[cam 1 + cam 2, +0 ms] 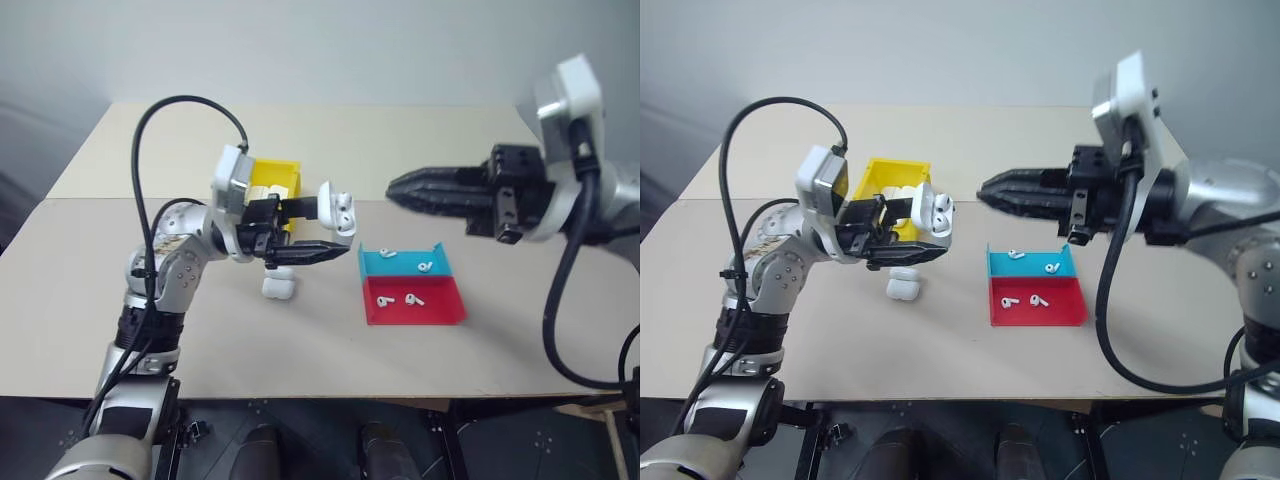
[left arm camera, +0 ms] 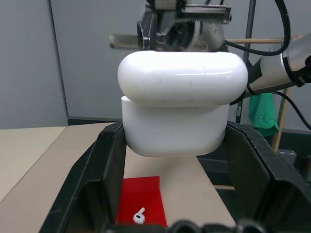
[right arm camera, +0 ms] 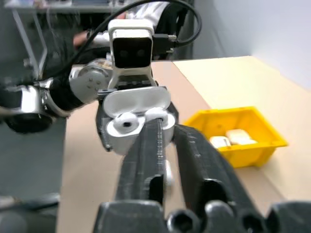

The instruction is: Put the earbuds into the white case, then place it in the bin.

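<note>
Next, I set the white case down with my left gripper in the front part of the yellow bin [image 1: 270, 223].
My left gripper [image 1: 332, 228] is shut on the white case [image 1: 343, 212], held above the table with its lid flipped open. In the right wrist view the open case [image 3: 133, 119] faces my right gripper, and an earbud [image 3: 127, 124] sits in each of the two wells. The right gripper [image 1: 395, 187] hangs shut a short way right of the case, pointing at it with nothing between its fingers. Loose earbuds lie in the blue tray [image 1: 388, 253] and in the red tray [image 1: 414, 300]. The yellow bin [image 1: 272, 180] stands behind the left gripper.
A second white case [image 1: 278, 287] lies on the table under the left gripper. The bin [image 3: 252, 127] holds more white cases [image 3: 228, 138]. The blue tray [image 1: 372, 268] and red tray [image 1: 440, 312] sit one behind the other right of centre.
</note>
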Controlling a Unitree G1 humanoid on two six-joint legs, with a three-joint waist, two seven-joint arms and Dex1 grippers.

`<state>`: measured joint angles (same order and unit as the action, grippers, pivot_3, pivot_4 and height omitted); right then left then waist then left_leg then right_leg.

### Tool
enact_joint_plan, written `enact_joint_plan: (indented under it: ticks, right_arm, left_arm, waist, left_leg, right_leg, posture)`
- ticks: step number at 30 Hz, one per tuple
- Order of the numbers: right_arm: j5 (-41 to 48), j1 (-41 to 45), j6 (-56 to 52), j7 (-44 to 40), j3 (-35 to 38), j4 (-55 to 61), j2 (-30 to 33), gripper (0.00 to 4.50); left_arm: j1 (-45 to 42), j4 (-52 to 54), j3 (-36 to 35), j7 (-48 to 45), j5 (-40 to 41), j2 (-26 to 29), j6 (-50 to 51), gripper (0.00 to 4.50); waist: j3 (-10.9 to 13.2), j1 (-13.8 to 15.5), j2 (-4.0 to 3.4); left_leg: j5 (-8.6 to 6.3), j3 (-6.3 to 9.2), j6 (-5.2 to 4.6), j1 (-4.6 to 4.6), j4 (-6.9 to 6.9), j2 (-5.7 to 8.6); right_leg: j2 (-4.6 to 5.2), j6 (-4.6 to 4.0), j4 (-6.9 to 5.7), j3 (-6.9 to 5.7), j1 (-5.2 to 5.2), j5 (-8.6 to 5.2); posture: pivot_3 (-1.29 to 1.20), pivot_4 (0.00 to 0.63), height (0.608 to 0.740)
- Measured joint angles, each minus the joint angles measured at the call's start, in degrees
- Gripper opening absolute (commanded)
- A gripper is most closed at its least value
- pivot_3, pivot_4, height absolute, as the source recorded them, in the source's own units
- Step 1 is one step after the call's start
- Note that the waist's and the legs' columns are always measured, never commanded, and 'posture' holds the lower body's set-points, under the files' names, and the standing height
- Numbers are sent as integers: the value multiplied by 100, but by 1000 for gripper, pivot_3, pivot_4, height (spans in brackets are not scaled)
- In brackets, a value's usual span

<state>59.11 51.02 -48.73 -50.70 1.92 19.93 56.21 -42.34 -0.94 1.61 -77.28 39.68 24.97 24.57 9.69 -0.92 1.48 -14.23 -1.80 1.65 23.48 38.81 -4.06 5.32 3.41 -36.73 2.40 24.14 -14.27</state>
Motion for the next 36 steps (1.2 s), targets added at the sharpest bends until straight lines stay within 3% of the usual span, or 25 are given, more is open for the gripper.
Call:
enact_joint_plan:
  ticks: [7, 14, 18, 26, 36]
  right_arm:
    - [-1801, 1718, 623, -1459, -1428, -1025, -425, 68]
    - [-2755, 2403, 1176, -2387, -2131, -1365, -1100, 68]
    - [-3045, 2369, 1261, -2768, -2202, -1302, -1117, 68]
    - [-3302, 1809, 1616, -3258, -1896, -1130, -570, 68]
    - [-3060, 928, 832, -2493, -1113, -561, -524, 68]
  left_arm:
    - [-119, -411, 278, -196, -322, -274, -257, 2759]
    - [-244, -596, 409, -233, -477, -446, -334, 2759]
    - [-244, -600, 405, -207, -487, -464, -334, 2759]
    - [-109, -525, 325, -57, -555, -334, -312, 2759]
    - [24, -58, -70, 183, -382, -184, -308, 2759]
  waist:
    - [0, -3, -4]
    - [0, 25, -4]
    - [0, 39, -4]
    - [1, 19, -4]
    - [0, 23, -7]
  left_leg:
    - [0, -2, 0, 4, 3, 0]
    - [0, 3, 0, 19, 5, 0]
    - [0, 5, 0, 24, 11, 0]
    - [0, 7, 0, 20, 11, 0]
    - [0, 6, 0, 17, 12, 0]
  right_leg:
    - [0, 0, -4, 1, 8, 0]
    - [1, 1, -4, -8, 11, 0]
    - [3, 1, -5, -12, 11, 1]
    - [2, 1, -7, -12, 10, 1]
    - [4, 1, -9, -9, 8, 1]
  posture:
    - [0, 150, 740]
    - [0, 150, 740]
    - [0, 150, 740]
    - [0, 150, 740]
    - [0, 150, 740]
